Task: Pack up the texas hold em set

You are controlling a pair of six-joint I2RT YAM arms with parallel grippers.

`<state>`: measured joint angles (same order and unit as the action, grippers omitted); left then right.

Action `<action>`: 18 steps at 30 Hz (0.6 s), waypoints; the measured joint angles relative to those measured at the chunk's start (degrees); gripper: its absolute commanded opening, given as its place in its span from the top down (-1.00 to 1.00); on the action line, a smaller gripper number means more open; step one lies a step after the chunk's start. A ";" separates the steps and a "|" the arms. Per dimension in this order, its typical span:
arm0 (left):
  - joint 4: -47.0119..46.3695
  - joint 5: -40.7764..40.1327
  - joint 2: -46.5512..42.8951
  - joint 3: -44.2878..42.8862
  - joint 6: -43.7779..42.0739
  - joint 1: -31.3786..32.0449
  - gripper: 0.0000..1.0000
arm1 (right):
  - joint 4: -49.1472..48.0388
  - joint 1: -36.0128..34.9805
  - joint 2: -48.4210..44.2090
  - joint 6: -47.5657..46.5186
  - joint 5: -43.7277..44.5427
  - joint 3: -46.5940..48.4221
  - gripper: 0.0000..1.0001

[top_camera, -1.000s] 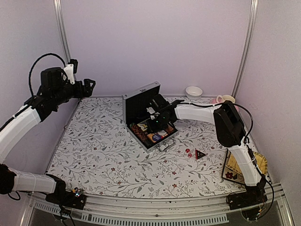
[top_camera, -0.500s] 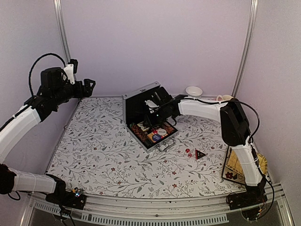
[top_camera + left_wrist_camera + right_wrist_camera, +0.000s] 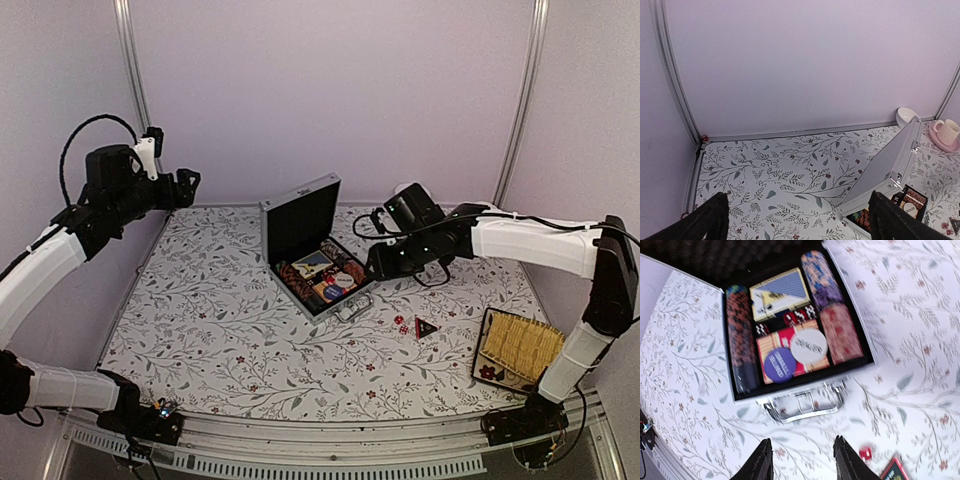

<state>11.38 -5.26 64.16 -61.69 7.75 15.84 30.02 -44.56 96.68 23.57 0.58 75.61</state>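
Note:
Next, I move my right gripper to the red die point(image 3: 399, 320) point(image 3: 865, 453) that is nearest the silver briefcase, and then close it on the sides of that die.
The silver briefcase point(image 3: 312, 252) lies open mid-table with its lid point(image 3: 887, 162) upright. In the right wrist view its black lining holds chip stacks point(image 3: 740, 335), a card deck point(image 3: 780, 290), a purple disc point(image 3: 779, 363) and a white disc point(image 3: 808, 344). The metal handle point(image 3: 802, 405) faces the camera. My right gripper point(image 3: 802, 460) hovers open just in front of the handle, to the case's right point(image 3: 378, 262), with nothing between its fingers. Red dice point(image 3: 400, 323) and the black-red triangular marker point(image 3: 425, 327) lie on the cloth. My left gripper point(image 3: 190, 180) hangs wide open, high at the back left.
A yellow woven tray point(image 3: 520, 345) lies at the front right. A white bowl point(image 3: 907, 116) and a cream cup point(image 3: 949, 132) on its pink saucer stand by the back wall. Metal frame posts point(image 3: 130, 70) rise at the rear corners.
My right gripper has pulled out of the case and swung right to in front of the handle, its fingers spreading. The left arm has stayed still.

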 measured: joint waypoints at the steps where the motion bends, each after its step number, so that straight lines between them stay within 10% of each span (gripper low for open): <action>1: 0.00 -0.17 -0.02 0.02 -0.04 0.00 -0.94 | 0.98 0.00 -2.01 1.73 0.76 -2.43 0.14; 18: 0.04 -0.59 -0.04 0.02 -0.66 0.00 -0.94 | 8.98 0.00 1.22 18.14 3.32 -11.13 0.13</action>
<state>11.42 -5.85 64.12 -61.67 7.09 15.84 39.00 -44.56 97.91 41.71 3.90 64.49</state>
